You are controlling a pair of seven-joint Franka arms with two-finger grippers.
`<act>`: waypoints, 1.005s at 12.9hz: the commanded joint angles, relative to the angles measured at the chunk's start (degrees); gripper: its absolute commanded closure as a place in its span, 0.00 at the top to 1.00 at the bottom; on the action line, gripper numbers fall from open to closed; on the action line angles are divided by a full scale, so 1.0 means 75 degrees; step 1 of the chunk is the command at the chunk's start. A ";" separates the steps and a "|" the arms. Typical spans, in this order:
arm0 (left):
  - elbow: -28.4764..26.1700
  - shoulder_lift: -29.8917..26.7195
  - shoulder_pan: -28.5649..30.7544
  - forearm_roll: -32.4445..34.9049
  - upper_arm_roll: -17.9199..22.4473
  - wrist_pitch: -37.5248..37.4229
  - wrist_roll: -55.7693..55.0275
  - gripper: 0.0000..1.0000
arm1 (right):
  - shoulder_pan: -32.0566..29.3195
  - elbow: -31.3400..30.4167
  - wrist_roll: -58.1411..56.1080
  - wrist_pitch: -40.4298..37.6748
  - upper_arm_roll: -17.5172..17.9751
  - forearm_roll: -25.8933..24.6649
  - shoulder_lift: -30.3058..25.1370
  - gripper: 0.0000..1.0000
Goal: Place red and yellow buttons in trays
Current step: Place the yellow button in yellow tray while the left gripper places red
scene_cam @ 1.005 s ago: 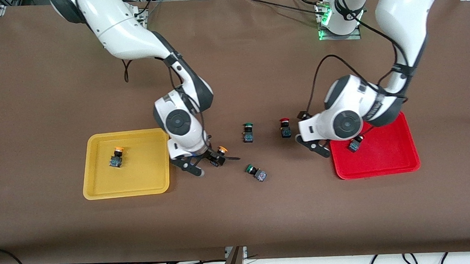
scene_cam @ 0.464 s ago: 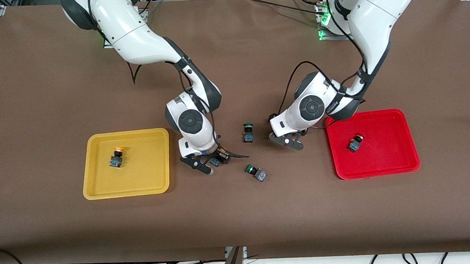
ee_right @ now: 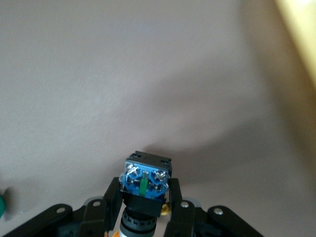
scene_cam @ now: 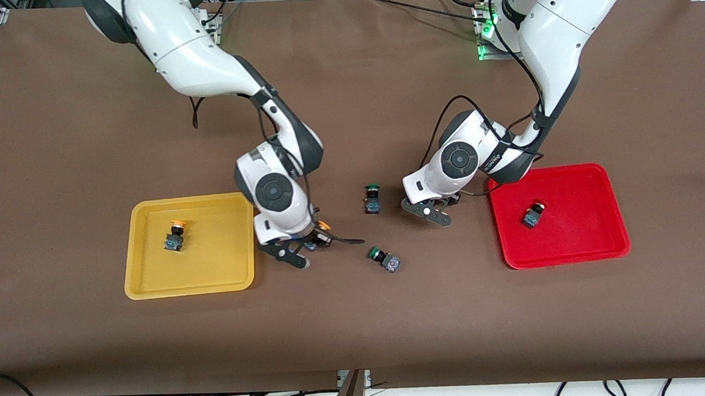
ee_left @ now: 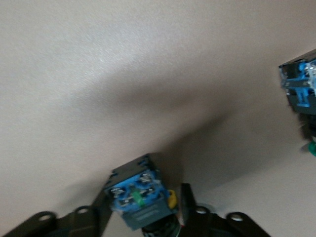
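My right gripper will set its yellow-orange button, now held just above the table, down and leave it between the yellow tray's other button and the rim point(scene_cam: 218, 238) facing the red tray.
My right gripper point(scene_cam: 306, 245) is shut on a yellow-orange button point(scene_cam: 322, 226), holding it just above the table beside the yellow tray point(scene_cam: 215, 261). In the right wrist view point(ee_right: 144, 193) the button's blue base point(ee_right: 146, 181) sits between the fingers. Another yellow-orange button point(scene_cam: 175, 234) lies in that tray. My left gripper point(scene_cam: 436, 211) is low over the table between the red tray point(scene_cam: 581, 239) and a green button. It hides a red button in the front view. In the left wrist view point(ee_left: 143, 205) its fingers are closing round that button's tilted base point(ee_left: 138, 197). Another button point(scene_cam: 533, 214) lies in the red tray.
Two green-capped buttons lie on the table between the grippers, one point(scene_cam: 372, 198) beside the left gripper and one point(scene_cam: 384, 259) nearer the front camera. The first one's base shows in the left wrist view point(ee_left: 300, 91). The yellow tray's edge point(ee_right: 301, 29) shows in the right wrist view.
My left gripper moved from the red tray's edge to the red button on the table and is closing round it. My right gripper shifted slightly toward the yellow tray with its yellow-orange button.
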 commanded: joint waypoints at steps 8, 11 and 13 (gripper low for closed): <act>0.1212 -0.1001 0.0222 0.0301 0.0084 -0.3949 0.0509 0.00 | -0.2068 -0.0626 -0.4672 -0.2097 0.0061 0.0057 -0.0909 0.00; 0.1460 -0.0978 0.1483 0.0653 0.0072 -0.4297 0.3009 0.00 | -0.2267 -0.1293 -0.5024 -0.1712 0.0050 0.0057 -0.0898 0.00; 0.1437 -0.0861 0.2223 0.1574 0.0096 -0.3726 0.4408 0.00 | -0.2291 -0.1635 -0.5340 -0.1395 0.0050 0.0057 -0.0909 0.00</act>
